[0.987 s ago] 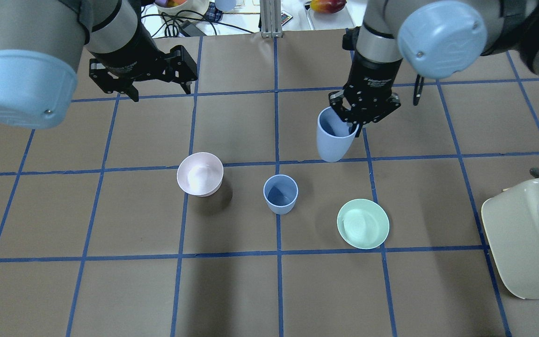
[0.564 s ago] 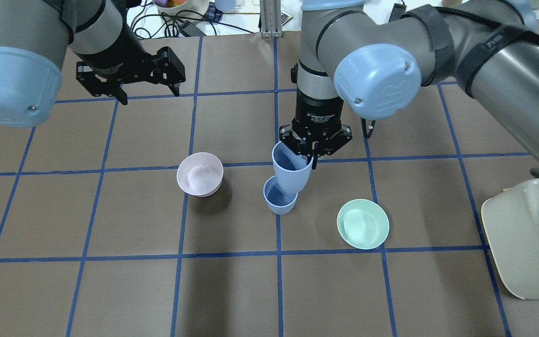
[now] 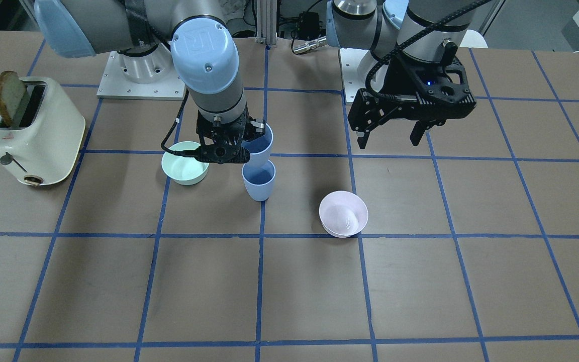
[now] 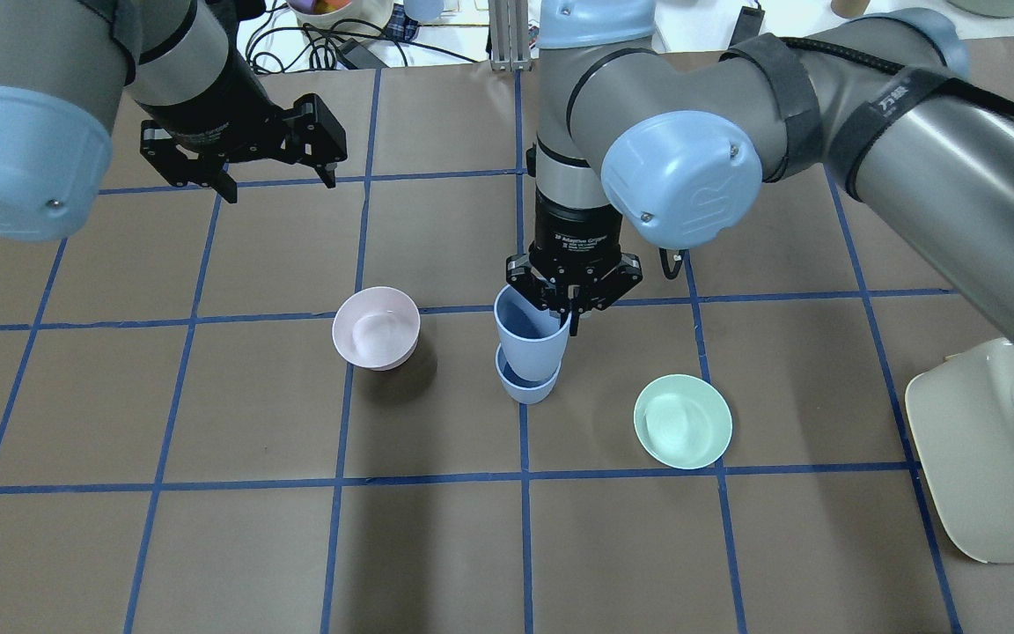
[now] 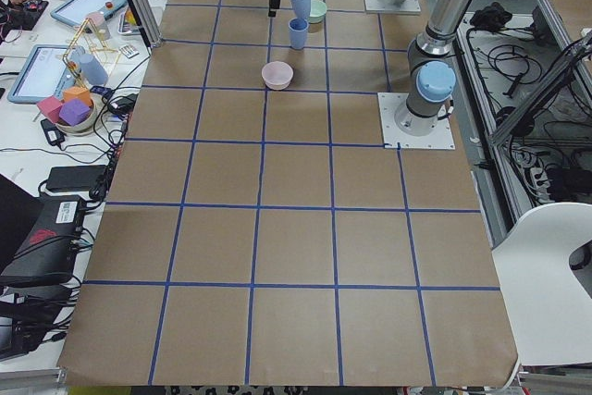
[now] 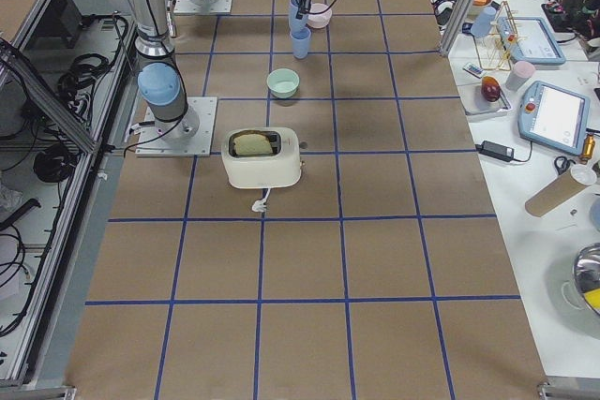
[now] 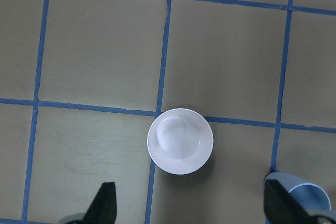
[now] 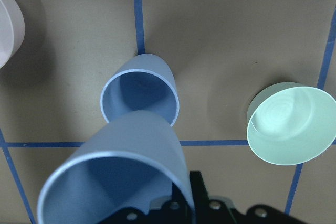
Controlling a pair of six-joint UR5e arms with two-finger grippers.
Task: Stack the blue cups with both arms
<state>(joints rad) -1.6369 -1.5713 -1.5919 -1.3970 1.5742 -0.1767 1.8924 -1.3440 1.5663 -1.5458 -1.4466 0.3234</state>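
The robot's right gripper should release the second blue cup inside the opening of the blue cup (image 3: 260, 171) (image 8: 139, 97) that stands on the table.
One blue cup (image 4: 525, 386) stands upright on the table at the centre; it also shows in the front view (image 3: 259, 182) and the right wrist view (image 8: 139, 95). My right gripper (image 4: 570, 304) is shut on the rim of the second blue cup (image 4: 532, 339), which hangs slightly tilted just over the standing one (image 3: 259, 145) (image 8: 121, 182). I cannot tell whether the two cups touch. My left gripper (image 4: 278, 185) is open and empty, high over the far left of the table (image 3: 387, 141).
A pale pink bowl (image 4: 376, 328) sits left of the cups and shows below the left wrist (image 7: 180, 141). A mint-green bowl (image 4: 682, 421) sits to their right. A cream toaster (image 4: 991, 449) holding a slice of toast (image 3: 10, 95) stands at the right edge.
My right arm has carried the held blue cup left and toward the robot, from beyond the standing cup to directly over it. The left gripper has shifted slightly left.
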